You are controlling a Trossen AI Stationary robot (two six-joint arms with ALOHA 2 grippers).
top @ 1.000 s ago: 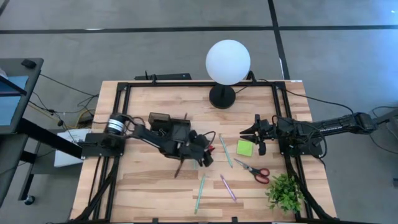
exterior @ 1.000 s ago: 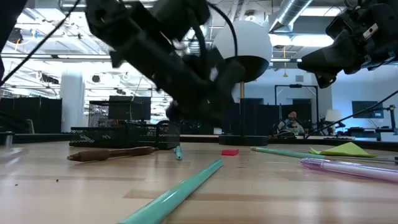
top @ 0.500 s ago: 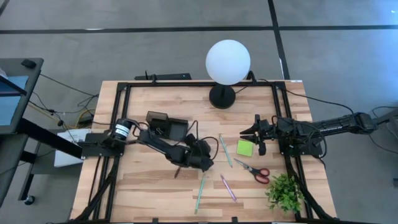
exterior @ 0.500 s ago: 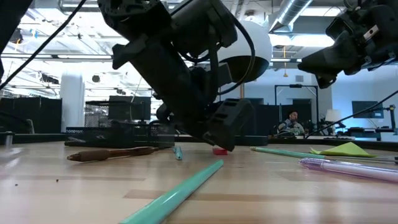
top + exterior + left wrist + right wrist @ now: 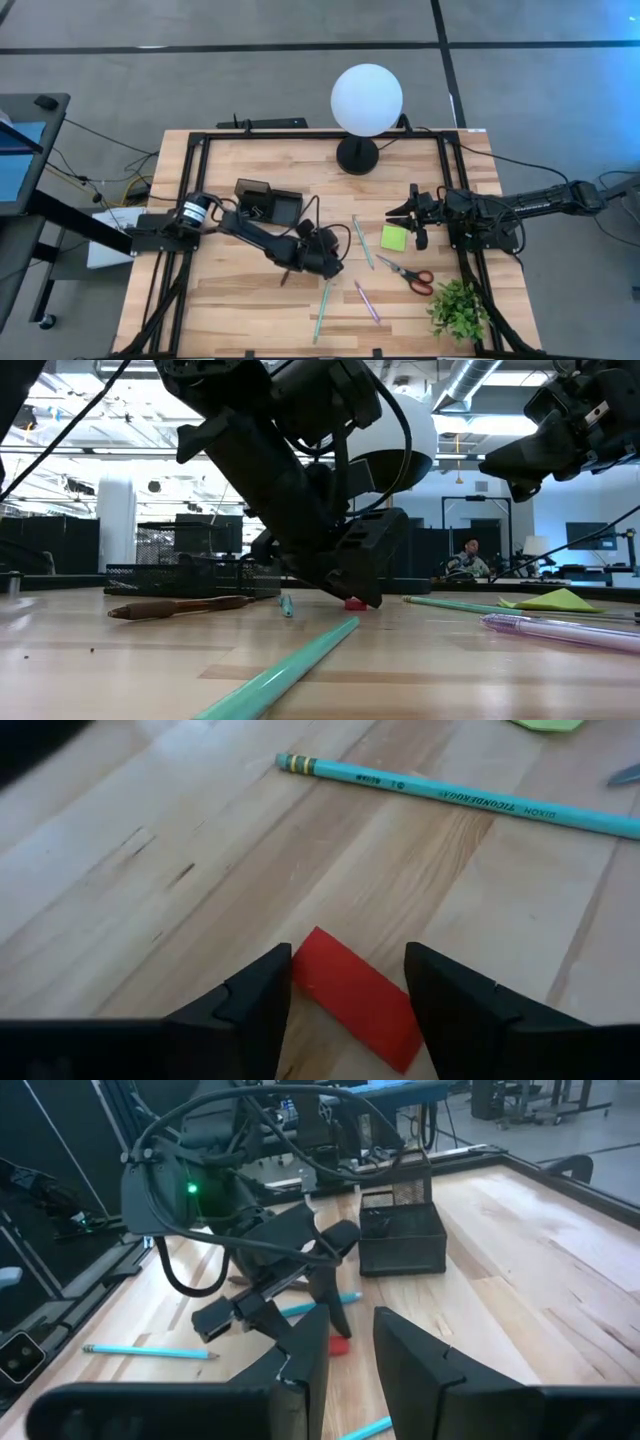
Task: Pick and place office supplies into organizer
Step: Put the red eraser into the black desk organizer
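I will open my left gripper's fingers, as the red block sits crooked between them, and turn that gripper to pinch the block's long sides [image 5: 366, 977].
A small red block [image 5: 355, 995] lies flat on the wooden table, between the two fingers of my left gripper [image 5: 348, 965]. That gripper is open and low over the table's middle [image 5: 328, 262]. The block also shows in the low view [image 5: 355, 603]. The black mesh organizer [image 5: 268, 202] stands behind it to the left. A lime sticky pad [image 5: 393, 237], red-handled scissors [image 5: 408, 273], a teal pencil [image 5: 450, 795] and other pens lie to the right. My right gripper [image 5: 405, 215] waits open at the right, above the table. My left gripper's fingers [image 5: 262, 1000] stand on either side of the red block [image 5: 330, 970], slanting down from the table's left. The block lies askew between them, flat on the table. Whether a finger touches it I cannot tell.
A white globe lamp [image 5: 366, 100] stands at the far edge and a green plant [image 5: 458, 308] at the near right corner. A brown pen [image 5: 288, 272], a teal pen [image 5: 322, 310] and a pink pen [image 5: 366, 300] lie near the front. A black bar [image 5: 270, 123] lies behind the far edge.
My left gripper has moved toward the table's near edge and down, tipping its fingers more steeply. It has come down around the red block, which has shifted slightly to the left.
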